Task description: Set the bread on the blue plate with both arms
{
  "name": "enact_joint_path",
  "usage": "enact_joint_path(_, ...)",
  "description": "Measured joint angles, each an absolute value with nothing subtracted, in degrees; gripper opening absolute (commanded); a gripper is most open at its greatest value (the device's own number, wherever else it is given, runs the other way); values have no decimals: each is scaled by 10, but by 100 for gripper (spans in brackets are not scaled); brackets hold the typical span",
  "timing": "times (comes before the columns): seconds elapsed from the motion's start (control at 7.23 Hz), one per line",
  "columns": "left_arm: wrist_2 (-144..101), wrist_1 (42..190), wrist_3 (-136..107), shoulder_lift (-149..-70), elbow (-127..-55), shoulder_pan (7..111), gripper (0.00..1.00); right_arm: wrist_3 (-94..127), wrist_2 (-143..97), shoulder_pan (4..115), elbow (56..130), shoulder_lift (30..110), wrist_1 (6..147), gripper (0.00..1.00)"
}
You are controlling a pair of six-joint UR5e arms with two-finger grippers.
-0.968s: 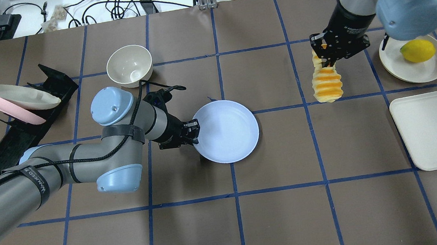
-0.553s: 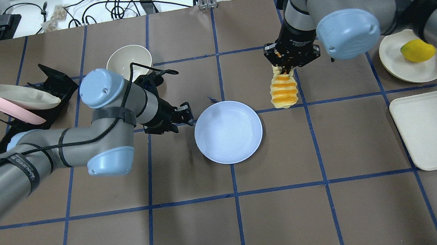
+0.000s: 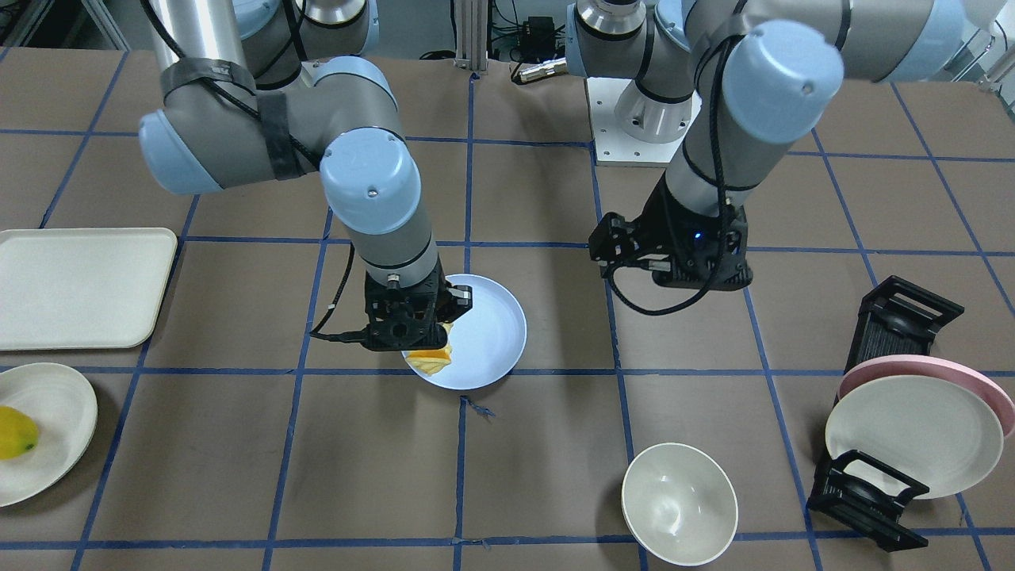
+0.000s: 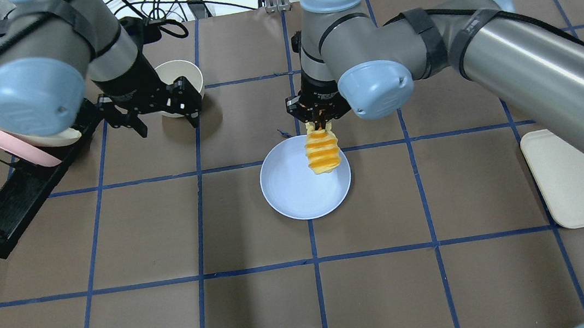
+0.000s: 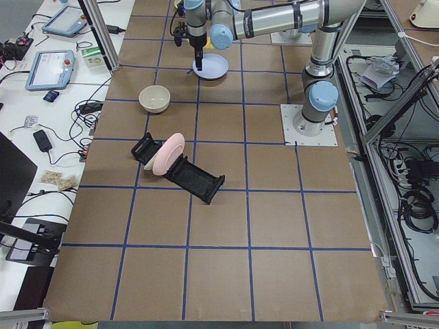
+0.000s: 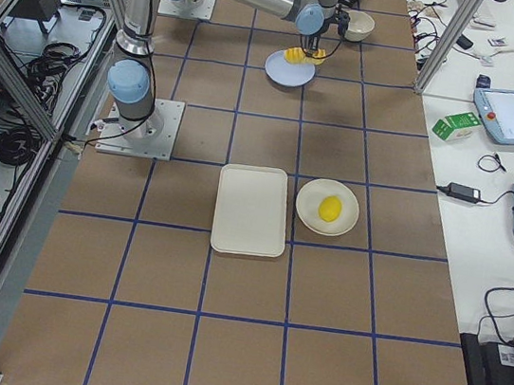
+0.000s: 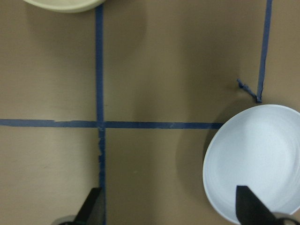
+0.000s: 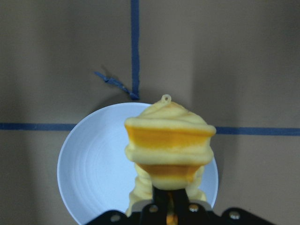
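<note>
Next, my right gripper lets go of the bread on the blue plate [image 3: 471, 358] [image 8: 127, 144], between the middle of the plate and its rim near the frayed tape.
The bread [image 4: 323, 155] hangs by one end from my right gripper [image 4: 320, 119], which is shut on it. It dangles over the far right part of the blue plate [image 4: 295, 191]. The right wrist view shows the bread [image 8: 166, 150] straight above the plate [image 8: 93, 164]. In the front view the bread's low end [image 3: 430, 361] is at the plate [image 3: 492, 333], but I cannot tell whether it touches. My left gripper [image 4: 166, 120] is open and empty, well left of the plate, next to a cream bowl. Its wrist view shows spread fingertips [image 7: 91, 208] and the plate [image 7: 258, 164].
A cream bowl [image 3: 679, 503] stands by the left gripper. A black dish rack [image 3: 864, 492] at the left holds a pink plate and a cream plate [image 3: 912, 432]. At the right are a cream tray [image 3: 79, 285] and a cream plate [image 3: 55, 444] with a yellow fruit [image 3: 16, 432].
My right arm has carried the bread leftward from the table's right side to over the blue plate. My left gripper has left the plate's rim and drawn back toward the bowl.
</note>
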State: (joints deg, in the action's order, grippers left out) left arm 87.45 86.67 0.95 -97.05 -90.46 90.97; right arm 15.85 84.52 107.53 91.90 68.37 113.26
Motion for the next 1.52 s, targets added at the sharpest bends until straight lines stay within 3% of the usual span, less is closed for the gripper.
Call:
enact_joint_path(0.28, 898, 962, 43, -931, -862, 896, 100, 155, 843, 1094, 925, 664, 1138, 0)
enact_joint_path(0.83, 907, 985, 75, -901, -855, 894, 100, 149, 842, 1112, 928, 612, 1191, 0)
enact_joint_path(1.11, 892, 949, 80, -899, -854, 885, 100, 148, 842, 1113, 928, 602, 1194, 93)
enact_joint_path(1.24, 894, 933, 69, -895, -858, 884, 100, 148, 842, 1113, 928, 600, 1195, 100)
enact_joint_path(1.52, 895, 924, 28, -892, -862, 886, 100, 150, 842, 1112, 925, 605, 1194, 100)
